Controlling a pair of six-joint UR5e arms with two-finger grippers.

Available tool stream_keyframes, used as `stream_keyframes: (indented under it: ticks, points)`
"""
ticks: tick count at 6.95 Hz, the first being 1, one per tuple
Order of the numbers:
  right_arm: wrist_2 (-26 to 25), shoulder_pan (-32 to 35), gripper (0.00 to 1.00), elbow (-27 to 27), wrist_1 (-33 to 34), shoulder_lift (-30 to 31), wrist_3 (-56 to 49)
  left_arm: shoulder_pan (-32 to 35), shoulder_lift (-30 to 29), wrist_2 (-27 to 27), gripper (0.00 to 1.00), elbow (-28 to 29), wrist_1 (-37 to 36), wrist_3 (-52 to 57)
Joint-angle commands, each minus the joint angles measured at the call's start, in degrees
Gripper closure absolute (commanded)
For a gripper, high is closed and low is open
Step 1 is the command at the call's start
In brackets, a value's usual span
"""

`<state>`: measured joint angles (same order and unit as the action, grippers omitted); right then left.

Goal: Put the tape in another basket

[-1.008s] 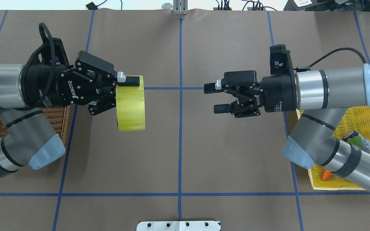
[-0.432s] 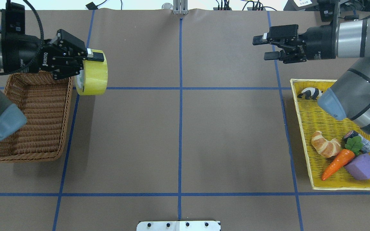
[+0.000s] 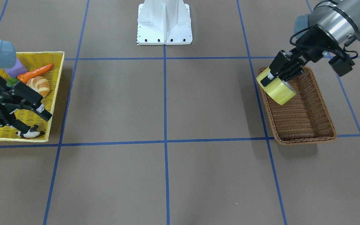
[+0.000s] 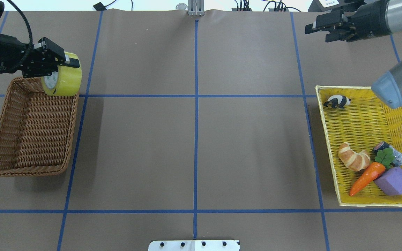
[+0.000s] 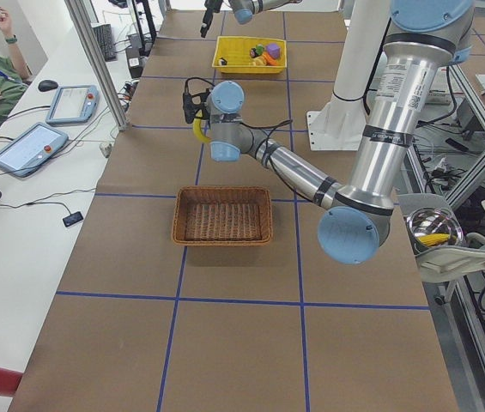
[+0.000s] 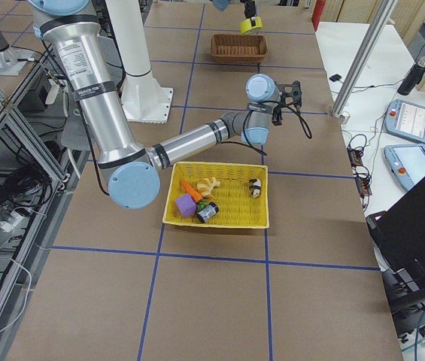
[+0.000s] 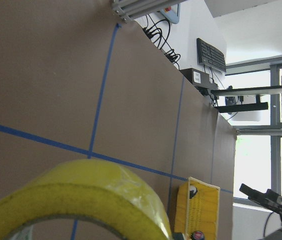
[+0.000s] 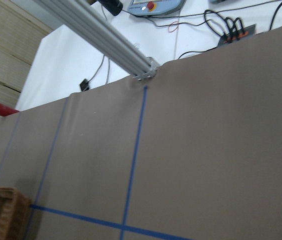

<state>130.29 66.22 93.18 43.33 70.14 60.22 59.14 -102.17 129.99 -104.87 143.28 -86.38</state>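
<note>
My left gripper is going to let go of the yellow-green tape roll on the middle of the brown wicker basket's bottom (image 3: 296,110).
The yellow-green tape roll (image 4: 64,77) hangs on edge in my left gripper (image 4: 65,68), which is shut on its wall. One finger lies over the outer face. The roll is held above the far right corner of the brown wicker basket (image 4: 33,132). In the front view the tape (image 3: 280,91) sits over the basket's (image 3: 302,118) rim. The tape fills the bottom of the left wrist view (image 7: 81,195). My right gripper (image 4: 314,28) is open and empty, far back at the right.
A flat yellow tray (image 4: 361,118) at the right holds a panda figure (image 4: 337,101), a croissant (image 4: 352,160), a carrot (image 4: 366,177), a purple block (image 4: 394,181) and a small can (image 4: 391,155). The basket has nothing in it.
My left gripper has carried the tape left and back, from the table's middle to over the basket's corner. My right arm has drawn back to the far right, uncovering the tray.
</note>
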Motion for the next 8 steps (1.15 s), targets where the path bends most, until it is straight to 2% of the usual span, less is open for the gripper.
stream_keyframes:
  ticks: [1,2,3,5,6,8]
  points:
    - [-0.47,4.69,0.00,0.17,20.39,0.00,-25.39,0.80,1.19,-0.09,1.00,-0.77,-12.07,12.13]
    - [-0.82,5.75,0.00,0.25,30.74,0.00,-36.21,0.80,1.36,-0.44,1.00,-0.87,-19.63,19.94]
    - [-3.26,6.03,0.00,0.51,41.11,-0.61,-44.76,0.89,1.36,-0.61,1.00,-0.87,-27.27,27.50]
    - [-8.54,6.03,0.00,0.08,54.68,-0.71,-57.08,-0.77,1.19,-1.57,1.00,-0.78,-41.25,38.09]
    - [-9.25,6.29,0.00,-0.18,58.75,-0.53,-60.63,-2.17,1.27,-4.37,1.00,-0.17,-42.89,40.21]
    - [-7.60,6.56,0.00,-0.63,63.60,-0.01,-60.93,-5.07,0.23,-5.27,1.00,4.38,-42.73,40.32]
